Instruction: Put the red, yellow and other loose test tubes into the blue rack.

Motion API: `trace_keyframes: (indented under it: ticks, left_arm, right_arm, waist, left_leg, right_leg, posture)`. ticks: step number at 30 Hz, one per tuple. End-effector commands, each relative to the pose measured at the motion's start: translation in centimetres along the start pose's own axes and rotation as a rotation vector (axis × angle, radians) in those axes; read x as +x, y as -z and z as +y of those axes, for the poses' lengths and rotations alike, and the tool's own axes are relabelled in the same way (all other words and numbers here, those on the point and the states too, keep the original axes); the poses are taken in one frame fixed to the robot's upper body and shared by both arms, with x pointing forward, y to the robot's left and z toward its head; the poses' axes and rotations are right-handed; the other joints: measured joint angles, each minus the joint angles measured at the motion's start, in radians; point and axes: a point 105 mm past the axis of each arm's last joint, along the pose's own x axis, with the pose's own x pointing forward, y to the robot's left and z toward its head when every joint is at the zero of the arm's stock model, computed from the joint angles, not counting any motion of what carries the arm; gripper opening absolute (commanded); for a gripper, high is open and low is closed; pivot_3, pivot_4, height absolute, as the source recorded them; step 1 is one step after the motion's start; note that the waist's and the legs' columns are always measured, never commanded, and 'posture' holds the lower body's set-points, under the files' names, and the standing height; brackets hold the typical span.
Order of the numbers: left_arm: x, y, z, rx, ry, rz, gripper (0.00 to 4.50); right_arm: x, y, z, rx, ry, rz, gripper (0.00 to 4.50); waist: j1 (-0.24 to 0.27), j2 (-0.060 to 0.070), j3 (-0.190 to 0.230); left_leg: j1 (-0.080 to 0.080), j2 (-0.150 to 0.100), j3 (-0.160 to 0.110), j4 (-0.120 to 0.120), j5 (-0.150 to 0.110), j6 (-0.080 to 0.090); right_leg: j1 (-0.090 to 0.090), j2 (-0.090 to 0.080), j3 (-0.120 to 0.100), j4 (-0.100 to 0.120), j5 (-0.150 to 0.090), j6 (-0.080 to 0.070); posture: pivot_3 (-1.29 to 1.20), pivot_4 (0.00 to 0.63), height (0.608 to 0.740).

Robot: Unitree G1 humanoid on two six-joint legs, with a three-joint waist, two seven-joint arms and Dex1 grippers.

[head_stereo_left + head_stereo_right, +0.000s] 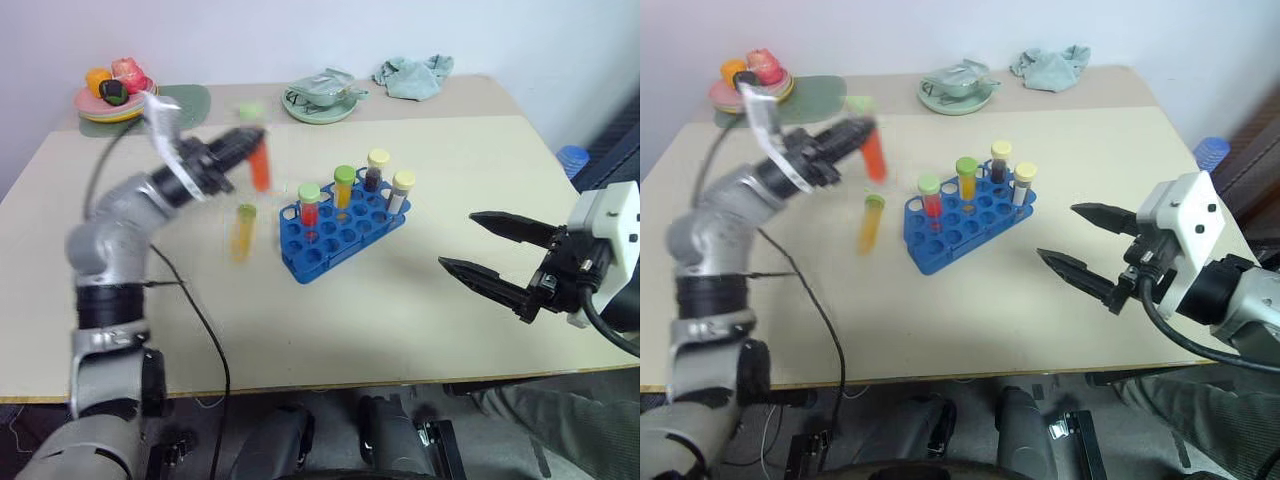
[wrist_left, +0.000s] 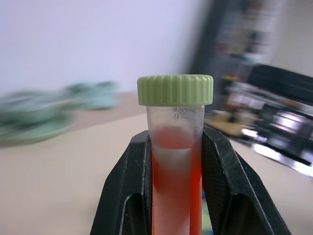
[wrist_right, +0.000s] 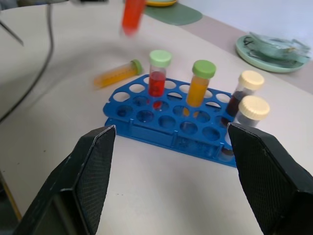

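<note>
The robot's left gripper should put the red tube down on the table (image 1: 196, 222) next to the yellow-orange tube, away from the rack.
My left gripper (image 1: 252, 141) is shut on a red test tube (image 1: 260, 168) with a green cap, held in the air above the table, left of the blue rack (image 1: 328, 247). In the left wrist view the red tube (image 2: 173, 196) stands upright between the two black fingers (image 2: 124, 196). A yellow-orange tube (image 1: 242, 232) with a green cap lies on the table just left of the rack. Several capped tubes stand upright in the rack. My right gripper (image 1: 457, 240) hovers open and empty to the right of the rack.
At the back of the table are a plate of toy food (image 1: 112, 95), a green mat (image 1: 188, 102), a green dish (image 1: 320, 102) and a crumpled green cloth (image 1: 412, 76). A black cable (image 1: 200, 310) trails over the table's front left.
</note>
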Motion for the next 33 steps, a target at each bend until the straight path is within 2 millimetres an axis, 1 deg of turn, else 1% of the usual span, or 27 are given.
trace_keyframes:
  ticks: [1, 2, 3, 5, 6, 8, 10, 11, 12, 13, 14, 16, 20, 23, 26, 28, 30, 32, 33]
  left_arm:
    - [0.1, -3.0, 1.2, -0.045, -0.066, -0.130, 0.76]
    - [0.1, -3.6, 1.4, -0.049, -0.079, -0.170, 0.76]
    - [0.1, -3.7, 1.7, -0.031, -0.091, -0.178, 0.76]
    - [0.0, -2.8, 2.4, -0.009, -0.148, -0.149, 0.76]
    - [-0.1, -1.8, 2.9, -0.006, -0.193, -0.109, 0.76]
    - [-0.4, 0.7, 3.7, 0.032, -0.267, 0.023, 0.76]
    - [-0.5, 2.5, 3.8, -0.045, -0.303, 0.135, 0.76]
    - [-0.7, 3.6, 4.0, -0.050, -0.331, 0.235, 0.76]
    - [-0.9, 4.4, 4.1, -0.074, -0.354, 0.305, 0.76]
    - [-1.1, 4.8, 4.5, -0.116, -0.389, 0.349, 0.76]
    - [-1.2, 4.9, 4.7, -0.149, -0.410, 0.371, 0.76]
    - [-1.5, 5.3, 5.3, -0.138, -0.452, 0.441, 0.76]
    - [-1.7, 5.7, 5.9, -0.182, -0.506, 0.549, 0.76]
    - [-1.8, 5.4, 6.8, -0.103, -0.525, 0.608, 0.76]
    - [-2.3, 5.4, 7.8, -0.070, -0.559, 0.651, 0.76]
    - [-2.4, 5.6, 8.4, -0.052, -0.567, 0.672, 0.76]
    - [-2.2, 6.0, 8.5, -0.024, -0.557, 0.698, 0.76]
    - [-1.7, 6.3, 8.3, -0.021, -0.535, 0.712, 1.81]
    - [-1.6, 6.4, 8.2, -0.018, -0.529, 0.720, 2.18]
  right_arm:
    - [0.5, -0.7, -0.1, -0.020, -0.009, -0.050, 3.73]
    - [0.7, -0.7, -0.2, -0.022, -0.011, -0.055, 3.73]
    - [0.9, -0.7, -0.3, -0.022, -0.015, -0.060, 3.73]
    - [1.2, -0.7, -0.3, -0.023, -0.024, -0.065, 3.73]
    - [1.3, -0.7, -0.3, -0.024, -0.029, -0.067, 3.73]
    - [1.4, -0.7, -0.3, -0.026, -0.036, -0.069, 3.73]
    - [1.4, -0.7, -0.3, -0.025, -0.040, -0.070, 3.73]
    - [1.4, -0.6, -0.4, -0.025, -0.040, -0.067, 3.73]
    - [1.4, -0.6, -0.4, -0.025, -0.040, -0.066, 3.73]
    - [1.4, -0.6, -0.4, -0.025, -0.041, -0.065, 3.73]
    - [1.4, -0.6, -0.5, -0.026, -0.041, -0.065, 3.73]
    - [1.5, -0.6, -0.4, -0.025, -0.043, -0.065, 3.73]
    - [1.6, -0.6, -0.3, -0.024, -0.047, -0.065, 3.73]
    - [1.5, -0.6, -0.2, -0.022, -0.044, -0.063, 3.73]
    - [1.5, -0.6, -0.1, -0.021, -0.041, -0.063, 3.73]
    - [1.4, -0.6, 0.0, -0.020, -0.036, -0.061, 3.73]
    - [1.3, -0.5, 0.0, -0.019, -0.030, -0.059, 3.73]
    - [1.3, -0.6, 0.1, -0.019, -0.028, -0.059, 3.73]
    - [1.3, -0.6, 0.1, -0.018, -0.026, -0.059, 3.73]
  waist:
    - [0.006, -0.001, 0.000]
    - [0.010, -0.002, 0.001]
    - [0.013, -0.002, 0.001]
    - [0.013, -0.002, 0.001]
    - [0.012, -0.002, 0.000]
    - [0.009, -0.002, 0.000]
    - [0.004, -0.002, 0.000]
    - [0.003, -0.003, 0.001]
    - [0.003, -0.003, 0.001]
    - [0.002, -0.003, 0.001]
    - [0.002, -0.003, 0.001]
    - [0.002, -0.003, 0.001]
    - [0.002, -0.003, 0.001]
    - [0.002, -0.003, 0.001]
    - [0.001, -0.003, 0.001]
    - [0.002, -0.003, 0.001]
    - [0.002, -0.003, 0.001]
    - [0.002, -0.003, 0.001]
    - [0.002, -0.003, 0.001]
  left_leg:
    - [0.000, 0.000, 0.000, 0.000, 0.000, 0.000]
    - [-0.001, 0.000, 0.000, 0.001, 0.000, 0.000]
    - [-0.001, 0.000, 0.000, 0.001, 0.000, 0.000]
    - [-0.001, 0.000, 0.000, 0.001, 0.000, 0.001]
    - [-0.001, 0.000, 0.000, 0.001, -0.001, 0.001]
    - [-0.001, 0.000, 0.000, 0.000, -0.001, 0.001]
    - [-0.001, 0.000, 0.000, 0.000, -0.001, 0.001]
    - [-0.001, 0.000, 0.000, 0.000, -0.001, 0.001]
    - [-0.001, 0.000, 0.000, 0.001, -0.001, 0.001]
    - [-0.001, 0.000, 0.000, 0.001, -0.001, 0.001]
    - [-0.001, 0.000, 0.000, 0.001, -0.001, 0.001]
    - [-0.001, 0.000, 0.000, 0.001, -0.001, 0.001]
    - [-0.001, 0.000, 0.000, 0.001, -0.001, 0.001]
    - [-0.001, 0.000, 0.000, 0.001, -0.001, 0.001]
    - [-0.001, 0.000, 0.000, 0.001, -0.001, 0.001]
    - [-0.001, 0.000, 0.000, 0.000, -0.001, 0.001]
    - [-0.001, 0.000, 0.000, 0.000, -0.001, 0.001]
    - [-0.002, 0.000, 0.000, 0.000, -0.001, 0.001]
    - [-0.002, 0.000, 0.000, 0.001, -0.001, 0.001]
  right_leg:
    - [0.000, 0.000, 0.000, 0.000, 0.000, 0.000]
    - [0.001, 0.000, 0.000, -0.001, 0.001, 0.001]
    - [0.001, 0.000, -0.001, -0.002, 0.001, 0.001]
    - [0.001, 0.000, -0.001, -0.004, 0.001, 0.002]
    - [0.001, 0.000, -0.001, -0.004, 0.001, 0.002]
    - [0.001, 0.000, -0.001, -0.004, 0.001, 0.002]
    - [0.001, 0.000, 0.000, -0.004, 0.001, 0.002]
    - [0.001, 0.000, 0.000, -0.004, 0.001, 0.002]
    - [0.001, 0.000, 0.000, -0.004, 0.001, 0.002]
    - [0.001, 0.000, 0.000, -0.003, 0.001, 0.002]
    - [0.001, 0.000, 0.000, -0.002, 0.001, 0.002]
    - [0.000, 0.001, 0.000, -0.002, 0.001, 0.002]
    - [0.000, 0.001, 0.000, -0.002, 0.001, 0.002]
    - [0.000, 0.001, 0.000, -0.002, 0.001, 0.002]
    - [0.000, 0.001, 0.000, -0.002, 0.001, 0.002]
    - [0.000, 0.001, 0.000, -0.002, 0.001, 0.002]
    - [0.000, 0.000, 0.000, -0.002, 0.001, 0.002]
    - [0.000, 0.000, 0.001, -0.003, 0.001, 0.002]
    - [0.000, 0.000, 0.001, -0.003, 0.001, 0.002]
  posture:
    - [0.00, 0.150, 0.740]
    - [0.00, 0.150, 0.740]
    - [0.00, 0.150, 0.740]
    - [0.00, 0.150, 0.740]
    - [0.00, 0.150, 0.740]
    - [0.00, 0.150, 0.740]
    - [0.00, 0.150, 0.740]
    - [0.00, 0.150, 0.740]
    - [0.00, 0.150, 0.740]
    - [0.00, 0.150, 0.740]
    - [0.00, 0.150, 0.740]
    - [0.00, 0.150, 0.740]
    - [0.00, 0.150, 0.740]
    - [0.00, 0.150, 0.740]
    - [0.00, 0.150, 0.740]
    - [0.00, 0.150, 0.740]
    - [0.00, 0.150, 0.740]
    - [0.00, 0.150, 0.740]
    - [0.00, 0.150, 0.740]
